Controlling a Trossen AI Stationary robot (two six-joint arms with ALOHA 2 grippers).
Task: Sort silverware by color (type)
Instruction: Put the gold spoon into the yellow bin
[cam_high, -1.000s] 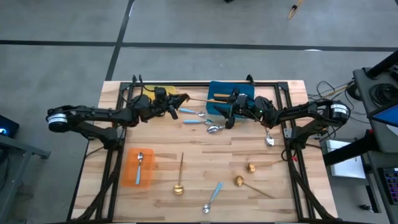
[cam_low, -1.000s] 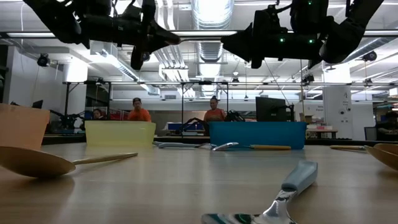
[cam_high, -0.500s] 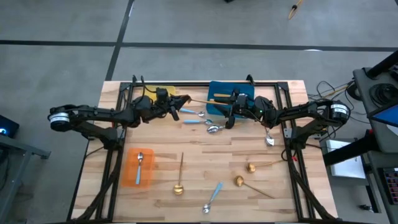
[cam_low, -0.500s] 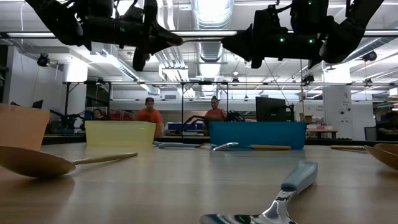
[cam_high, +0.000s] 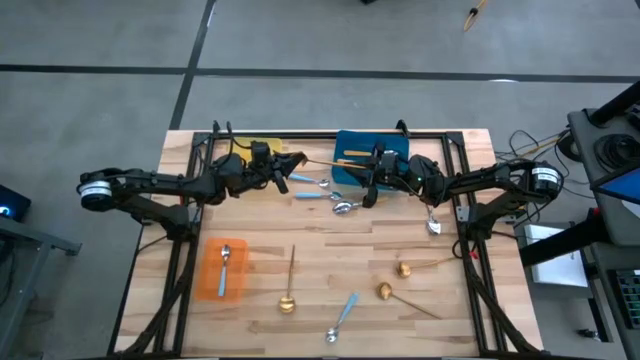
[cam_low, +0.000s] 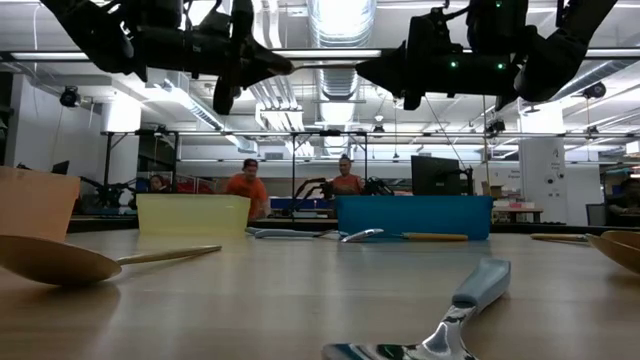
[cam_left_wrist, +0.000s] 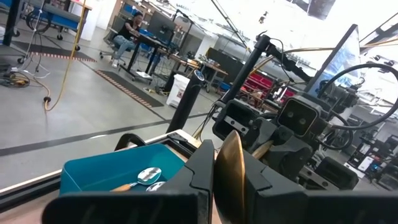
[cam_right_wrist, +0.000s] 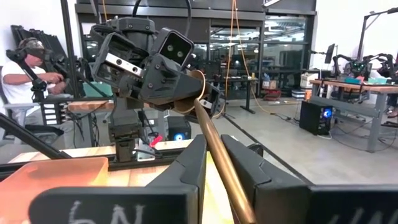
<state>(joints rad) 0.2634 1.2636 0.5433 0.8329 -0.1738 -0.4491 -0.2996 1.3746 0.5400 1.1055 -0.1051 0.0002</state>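
The gold spoon's bowl has my left gripper on it, so next my right gripper takes hold again of the spoon's slanting handle (cam_high: 335, 164) first. Then my left gripper needs to move over to the handle.
A gold spoon (cam_high: 330, 162) hangs in the air over the table's far middle, held between both grippers. My left gripper (cam_high: 290, 166) is shut on its bowl end. My right gripper (cam_high: 367, 180) faces it from the right, shut on the thin handle. Other silverware lies flat on the wood: blue-handled spoons (cam_high: 312, 194) below the grippers, a silver one (cam_high: 433, 222) at the right, gold ones (cam_high: 289, 282) (cam_high: 402, 268) (cam_high: 386, 291) nearer the front. One blue-handled spoon (cam_high: 225, 257) lies in the orange tray (cam_high: 209, 280). My left gripper pinches the gold spoon's bowl (cam_left_wrist: 231, 167) between its two fingers, the bowl standing edge-on between them. The fingers lie about level and point toward the table's right. The spoon is lifted clear of the table, its handle reaching toward the other gripper. My right gripper pinches the spoon's thin handle (cam_right_wrist: 217, 149) between its two fingers. It comes about level from the table's right, and the fingers lie roughly along the handle. The handle runs forward from them to the bowl (cam_right_wrist: 194, 87) in the left gripper.
A yellow tray (cam_high: 262, 147) and a blue tray (cam_high: 392, 145) stand at the far edge; an orange-handled spoon (cam_high: 352, 153) lies in the blue one. Another blue-handled spoon (cam_high: 343, 315) lies near the front edge. People sit in the room beyond the table.
My right gripper's fingers have closed in on the gold spoon's handle. Both arms have kept their places, and the spoon stays lifted between them.
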